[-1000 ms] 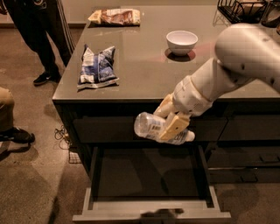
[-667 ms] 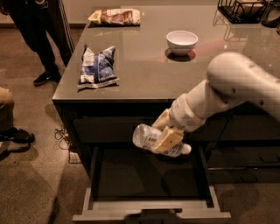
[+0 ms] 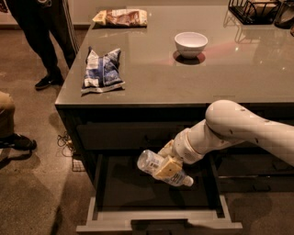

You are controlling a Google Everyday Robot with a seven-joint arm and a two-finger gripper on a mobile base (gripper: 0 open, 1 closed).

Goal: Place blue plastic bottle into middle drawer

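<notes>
The robot's gripper needs to set the plastic bottle down close to the middle of the open drawer's dark bottom [image 3: 171, 187].
The plastic bottle [image 3: 154, 164] is a small clear bottle with a white cap, held on its side, cap end to the lower right. My gripper [image 3: 167, 166] is shut on it at its middle, at the end of the white arm [image 3: 239, 131] that reaches in from the right. The bottle hangs just above the open middle drawer [image 3: 133, 193], a wide shallow dark drawer with a grey front panel [image 3: 161, 225], pulled out below the counter edge. The bottle is over the drawer's middle, not touching the bottom.
On the grey counter [image 3: 183, 78] lie a blue-white snack bag [image 3: 103, 69], a white bowl [image 3: 190, 44], a brown snack bag [image 3: 121, 17] and a black wire rack [image 3: 257, 10]. A person's legs [image 3: 43, 41] stand at the left, a shoe [image 3: 16, 141] lower left.
The arm has lowered and moved the bottle down from in front of the counter face into the drawer opening. The grip on the bottle is unchanged.
</notes>
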